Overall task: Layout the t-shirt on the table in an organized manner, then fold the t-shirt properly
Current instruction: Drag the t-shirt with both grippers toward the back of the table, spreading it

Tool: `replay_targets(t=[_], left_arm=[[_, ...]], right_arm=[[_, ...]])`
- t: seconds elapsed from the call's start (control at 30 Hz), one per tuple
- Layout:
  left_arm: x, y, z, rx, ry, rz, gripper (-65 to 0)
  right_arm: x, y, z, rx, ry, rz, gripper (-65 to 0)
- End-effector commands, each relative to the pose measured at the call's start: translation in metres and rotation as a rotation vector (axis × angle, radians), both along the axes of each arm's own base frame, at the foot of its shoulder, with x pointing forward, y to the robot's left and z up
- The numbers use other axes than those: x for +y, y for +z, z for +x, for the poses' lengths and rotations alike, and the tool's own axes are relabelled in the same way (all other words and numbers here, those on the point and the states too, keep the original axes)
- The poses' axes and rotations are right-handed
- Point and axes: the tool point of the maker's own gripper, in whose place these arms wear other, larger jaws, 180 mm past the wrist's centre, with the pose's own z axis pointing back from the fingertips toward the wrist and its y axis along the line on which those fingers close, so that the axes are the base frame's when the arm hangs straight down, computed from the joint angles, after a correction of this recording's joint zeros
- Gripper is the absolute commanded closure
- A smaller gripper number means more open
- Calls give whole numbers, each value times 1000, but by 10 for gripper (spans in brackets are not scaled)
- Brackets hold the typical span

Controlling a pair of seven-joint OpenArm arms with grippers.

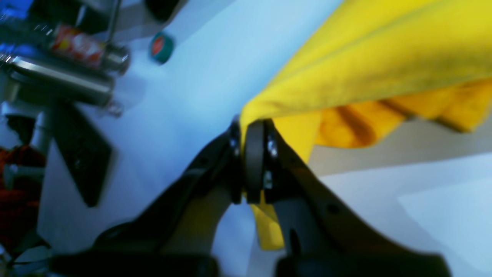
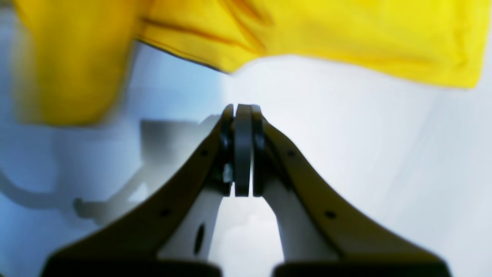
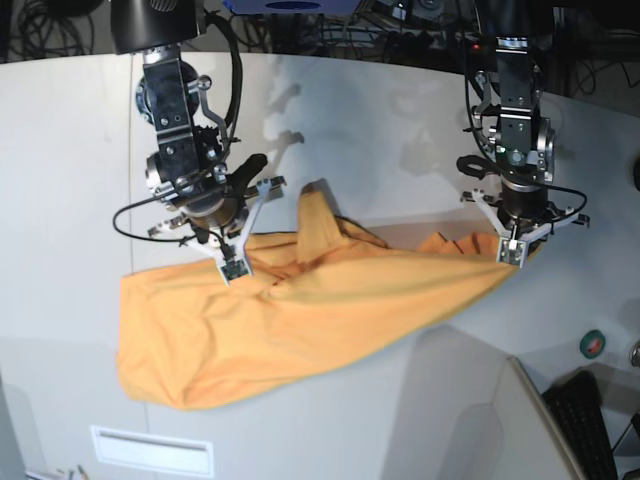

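My right gripper, shut short, should open, reach the t-shirt's jutting corner (image 2: 229, 65), grip, then pull it out.
The orange-yellow t-shirt (image 3: 300, 310) lies bunched in a long band across the white table (image 3: 380, 120). Its right end is lifted by my left gripper (image 3: 512, 255), on the right of the base view. In the left wrist view that left gripper (image 1: 251, 125) is shut on a fold of the t-shirt (image 1: 365, 50), and a strip of cloth hangs below the fingers. My right gripper (image 3: 232, 268) sits over the shirt's upper left part. The right wrist view shows the right gripper (image 2: 243, 107) shut with nothing between its fingers. The t-shirt (image 2: 307, 30) lies just beyond its tips.
A green tape roll (image 3: 594, 343) lies at the table's right edge and is also seen as the tape roll (image 1: 161, 47) in the left wrist view. A black keyboard (image 3: 590, 420) sits at the lower right. Metal cylinders (image 1: 65, 77) stand at the left of the left wrist view. Cables run along the back.
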Motion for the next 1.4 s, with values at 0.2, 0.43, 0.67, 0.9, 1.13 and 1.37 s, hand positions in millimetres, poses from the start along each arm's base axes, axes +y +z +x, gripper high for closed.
replay_targets(t=[0.2, 0.43, 0.67, 0.9, 1.13, 1.37], left_arm=[[-4, 2, -2, -17, -18, 8, 0], [-4, 3, -2, -18, -18, 8, 0], [-6, 2, -2, -17, -17, 3, 0], [-5, 1, -3, -15, -18, 5, 0], [-6, 1, -3, -15, -17, 3, 0], [-6, -2, -9, -2, -20, 4, 0]], right_arm=[[25, 5, 26, 18, -77, 317, -338], [31, -15, 32, 103, -97, 350, -257], [32, -27, 38, 48, -123, 372, -252], [32, -33, 34, 69, -126, 367, -237], [27, -34, 33, 69, -135, 363, 0], [-16, -29, 10, 67, -124, 278, 0]])
